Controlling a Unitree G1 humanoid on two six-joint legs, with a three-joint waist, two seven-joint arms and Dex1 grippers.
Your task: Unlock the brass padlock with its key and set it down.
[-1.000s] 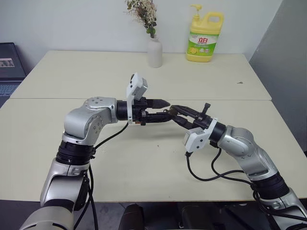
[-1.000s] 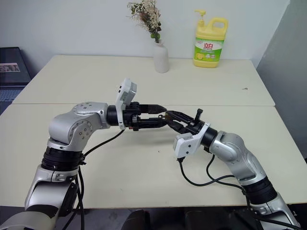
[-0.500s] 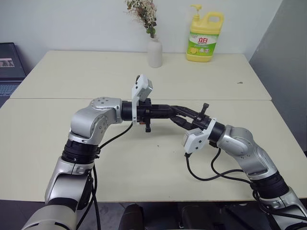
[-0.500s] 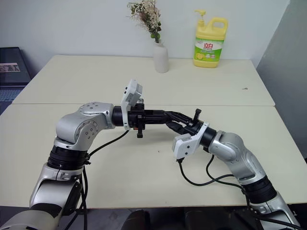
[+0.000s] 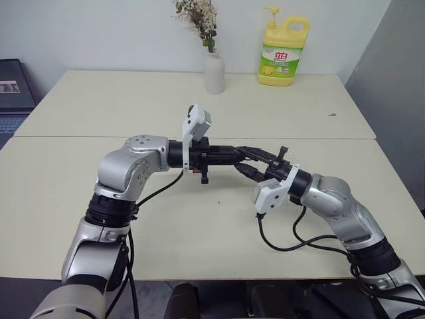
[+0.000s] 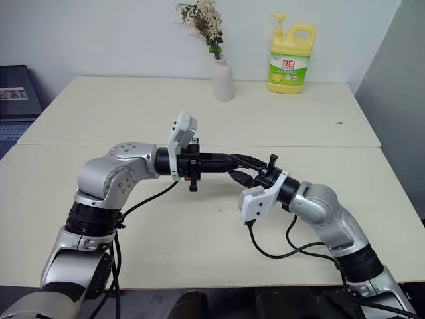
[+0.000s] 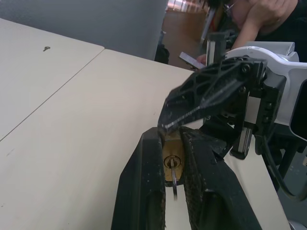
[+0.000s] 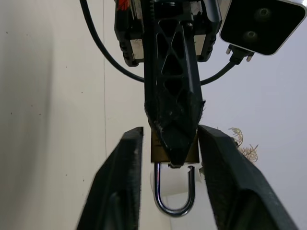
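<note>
The loose end of the silver shackle faces the padlock's body, so next I back my right gripper away from the padlock's body, close its fingers, push the shackle (image 8: 175, 212) with their tips and swing it open.
My left gripper (image 7: 170, 136) is shut on the brass padlock (image 7: 169, 163), held in the air above the near table (image 5: 199, 219). The key (image 7: 173, 186) sticks out of the keyhole, toward the left wrist camera. The silver shackle (image 8: 173, 208) points toward my right wrist. My right gripper (image 8: 171, 129) meets the left one tip to tip. It is open, its fingers (image 8: 129, 163) standing on either side of the lock body (image 8: 157, 151). In the head views both grippers join near the table's middle, left gripper (image 5: 234, 155) and right gripper (image 5: 247, 163).
A white vase (image 5: 214, 72) with dried flowers and a yellow detergent bottle (image 5: 283, 53) stand at the back of the far table. A laptop (image 5: 13, 93) sits at the far left. A person (image 7: 268, 19) sits beyond the table's right end.
My left gripper, open a second ago, has shut on the padlock. The right gripper's fingers, then tight on the lock, have spread apart in the last half second.
</note>
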